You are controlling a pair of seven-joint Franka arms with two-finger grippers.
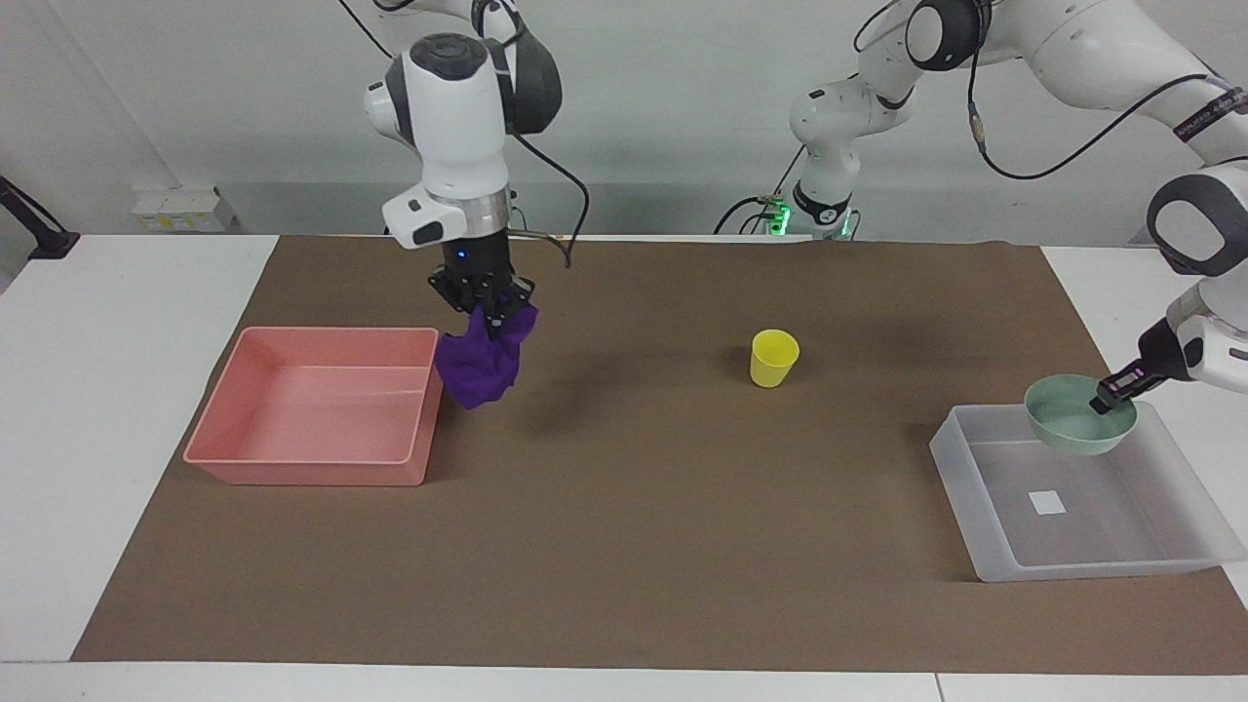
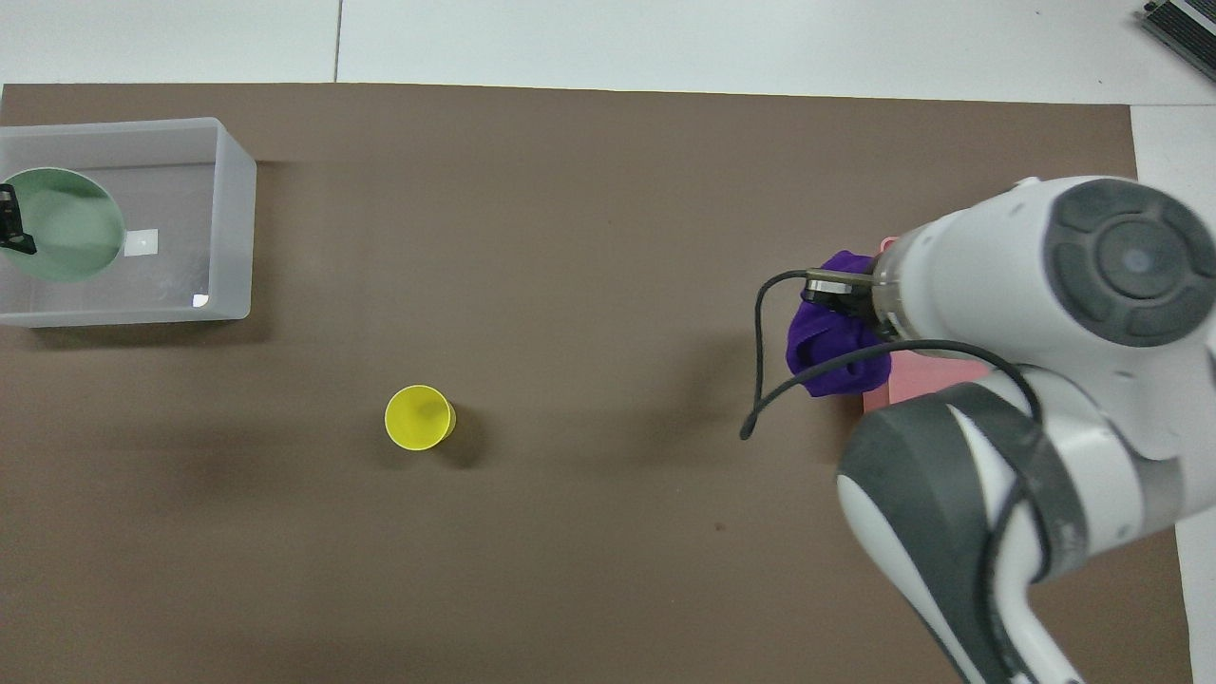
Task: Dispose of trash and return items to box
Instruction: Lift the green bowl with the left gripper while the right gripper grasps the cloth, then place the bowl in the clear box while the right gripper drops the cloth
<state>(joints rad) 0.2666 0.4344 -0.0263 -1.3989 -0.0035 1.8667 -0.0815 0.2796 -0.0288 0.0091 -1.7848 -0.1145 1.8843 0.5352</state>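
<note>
Next, my left gripper lets go of the mint-green bowl on the small white square on the translucent box's bottom (image 2: 149,218).
My right gripper (image 1: 485,304) is shut on the purple cloth (image 1: 478,361) and holds it in the air beside the pink bin's (image 1: 317,405) wall. The cloth (image 2: 834,340) also shows in the overhead view, where my arm hides most of the pink bin (image 2: 917,385). My left gripper (image 1: 1114,394) is shut on the rim of the mint-green bowl (image 1: 1077,417) and holds it over the translucent box (image 1: 1082,492). The bowl (image 2: 66,223) hangs above the box (image 2: 223,223) in the overhead view. The yellow cup (image 1: 774,357) stands upright on the brown mat, also seen from overhead (image 2: 418,416).
The brown mat (image 1: 624,546) covers most of the white table. A small white square (image 1: 1048,502) lies on the box's floor. A cable (image 2: 769,380) hangs from my right wrist.
</note>
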